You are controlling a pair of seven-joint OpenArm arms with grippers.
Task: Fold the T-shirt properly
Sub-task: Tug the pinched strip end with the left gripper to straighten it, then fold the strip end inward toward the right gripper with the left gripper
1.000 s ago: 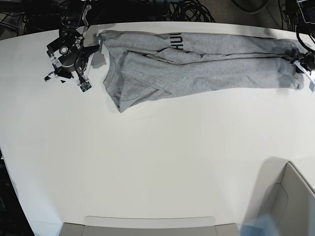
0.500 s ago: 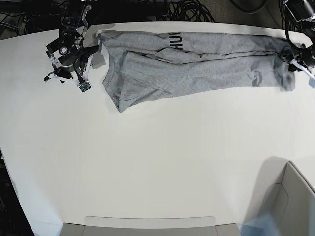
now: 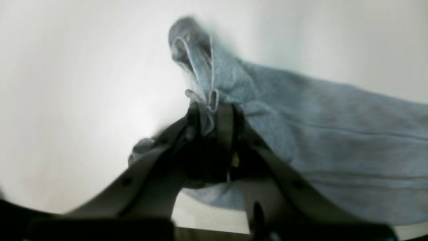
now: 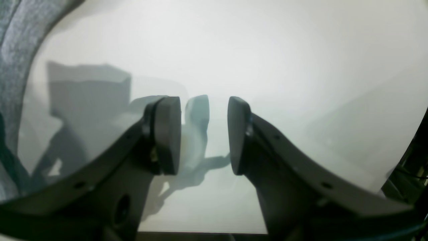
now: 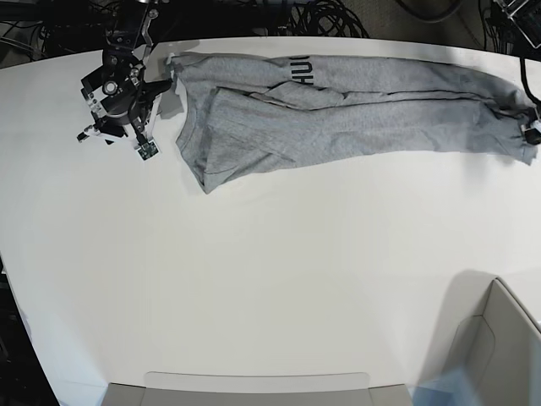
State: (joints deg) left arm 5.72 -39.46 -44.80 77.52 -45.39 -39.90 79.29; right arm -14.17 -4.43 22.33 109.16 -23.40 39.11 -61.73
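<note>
The robot's left gripper should release the bunched end of the T-shirt on the middle of the T-shirt's long grey band (image 5: 363, 116).
The heather-grey T-shirt (image 5: 338, 114) lies stretched in a long band across the far part of the white table (image 5: 254, 271). Black letters (image 5: 303, 69) show near its far edge. My left gripper (image 3: 210, 113) is shut on a bunched edge of the T-shirt (image 3: 334, 134) at its right end, near the table's right edge (image 5: 531, 128). My right gripper (image 4: 204, 134) is open and empty just above the table, beside the shirt's left end (image 5: 152, 89). Grey fabric (image 4: 13, 36) shows at the left edge of the right wrist view.
A grey box (image 5: 499, 347) stands at the front right corner. A flat grey tray edge (image 5: 254, 385) runs along the table's front. Black cables (image 5: 330, 17) lie behind the far edge.
My left gripper first drew the shirt's right end inward, then pulled it out to the right, so the shirt lies longer and flatter. My right arm has barely moved.
</note>
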